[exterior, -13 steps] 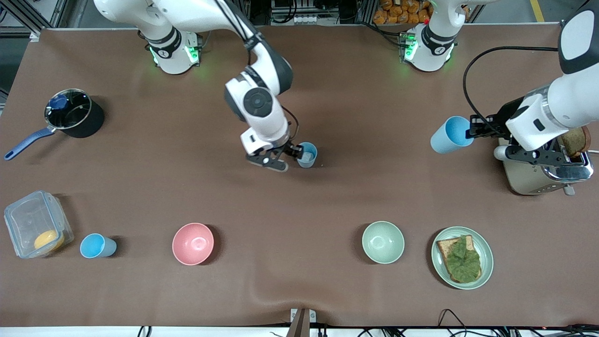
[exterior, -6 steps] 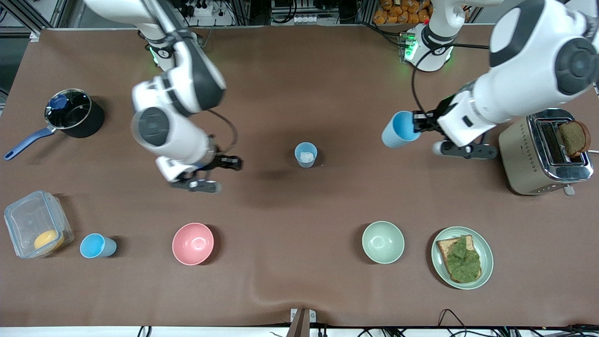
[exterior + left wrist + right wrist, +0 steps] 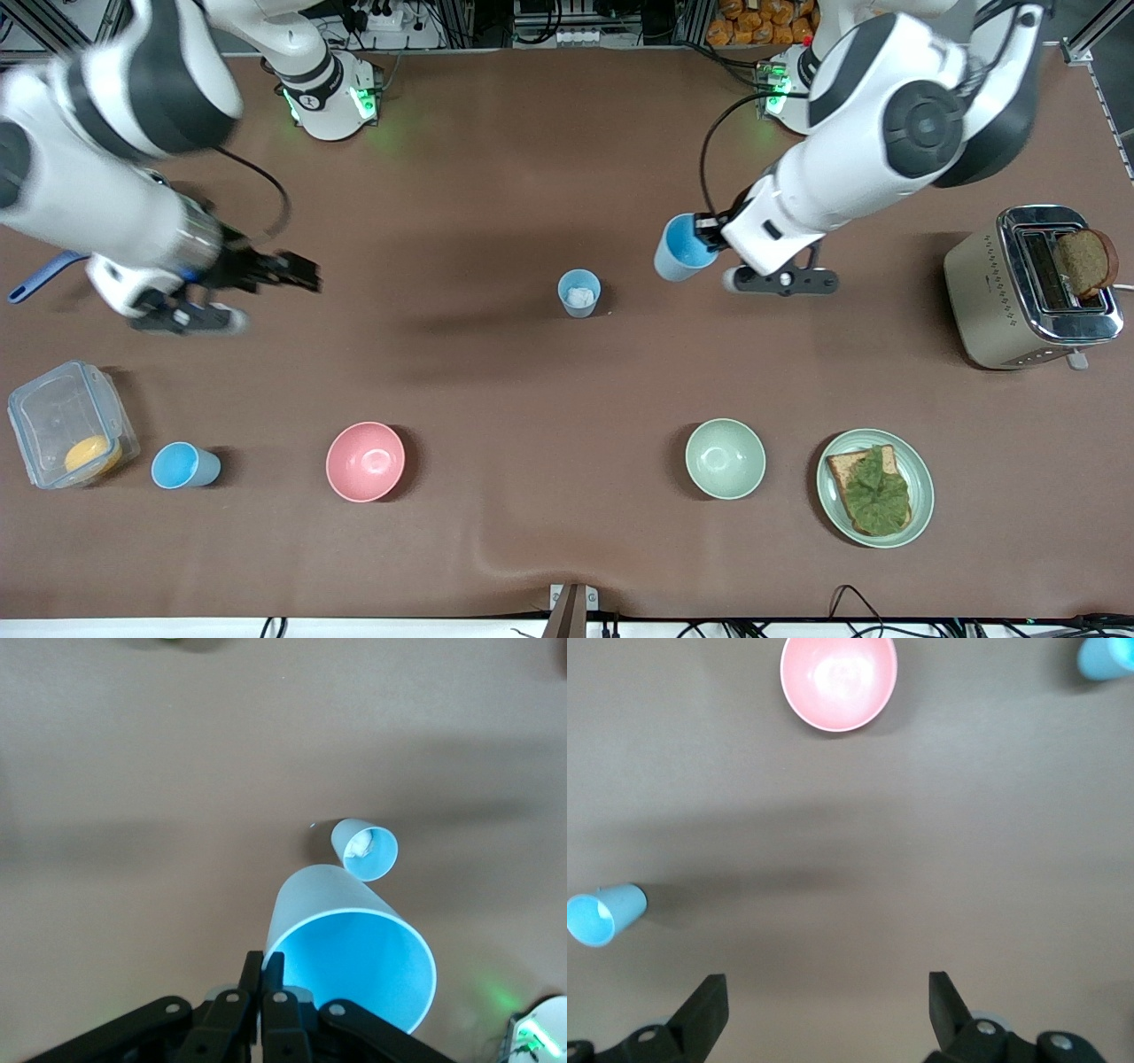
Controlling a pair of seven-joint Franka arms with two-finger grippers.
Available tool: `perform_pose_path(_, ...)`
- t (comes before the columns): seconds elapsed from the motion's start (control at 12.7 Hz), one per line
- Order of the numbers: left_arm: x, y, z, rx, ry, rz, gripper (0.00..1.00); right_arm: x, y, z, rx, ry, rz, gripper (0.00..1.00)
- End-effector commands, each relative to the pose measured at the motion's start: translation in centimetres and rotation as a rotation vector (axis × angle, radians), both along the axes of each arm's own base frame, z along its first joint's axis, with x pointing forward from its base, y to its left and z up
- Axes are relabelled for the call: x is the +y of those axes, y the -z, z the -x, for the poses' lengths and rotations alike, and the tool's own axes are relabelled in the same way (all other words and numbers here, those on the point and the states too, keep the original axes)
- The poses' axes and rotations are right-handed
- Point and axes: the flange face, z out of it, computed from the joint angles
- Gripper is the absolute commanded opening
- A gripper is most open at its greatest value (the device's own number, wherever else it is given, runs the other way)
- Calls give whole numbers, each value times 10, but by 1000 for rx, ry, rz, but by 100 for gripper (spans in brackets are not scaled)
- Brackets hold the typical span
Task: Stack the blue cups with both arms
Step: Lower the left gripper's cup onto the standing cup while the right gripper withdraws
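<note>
My left gripper is going to release its blue cup inside the standing blue cup with the pale patch (image 3: 578, 285) (image 3: 368, 851).
One blue cup (image 3: 579, 292) stands upright at the middle of the table, with a pale patch inside it. My left gripper (image 3: 704, 232) is shut on the rim of a second blue cup (image 3: 680, 250), which it holds tilted in the air just beside the standing one, toward the left arm's end. In the left wrist view the fingers (image 3: 272, 961) pinch the held cup's (image 3: 354, 948) rim, with the standing cup (image 3: 365, 849) below. A third blue cup (image 3: 184, 465) stands beside a plastic container. My right gripper (image 3: 306, 273) hangs open and empty over bare table toward the right arm's end; its wide jaws (image 3: 826, 988) hold nothing.
Nearer the front camera are a pink bowl (image 3: 365, 461), a pale-green bowl (image 3: 725, 458) and a plate (image 3: 921, 478) with toast and lettuce. A toaster (image 3: 1001, 292) holding bread stands at the left arm's end. A clear container (image 3: 66, 424) and a blue pot handle (image 3: 35, 276) are at the right arm's end.
My right gripper let go of the middle cup, opened wide and swung away toward its own end of the table. My left arm carried its cup toward the middle cup.
</note>
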Motion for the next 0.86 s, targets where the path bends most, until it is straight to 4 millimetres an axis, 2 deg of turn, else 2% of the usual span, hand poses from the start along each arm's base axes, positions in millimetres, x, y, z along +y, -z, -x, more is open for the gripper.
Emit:
perform_pose_path(0.0,-29,16,3,-37,-27,10,0,-44,-24,30,-33,-82,-7,100)
perform_pose_path(0.16,-78,48,15,-45,-34,15,0,-76,-38,35,-56,-110,-14,100)
perform_pose_path(0.39,-113,103,26,-19,17,-36,0,-84,-59,32,-77,-109,48,100)
perform_pose_path(0.55,-123,127,32,10,39,-57,0,-87,-89,25,-83,-32,57,100)
perform_pose_path(0.63,-126,140,33,22,45,-66,0,-86,-92,19,-67,-27,60,100)
perform_pose_path(0.79,-139,159,40,25,72,-78,0,-87,-84,9,-52,-30,62,100)
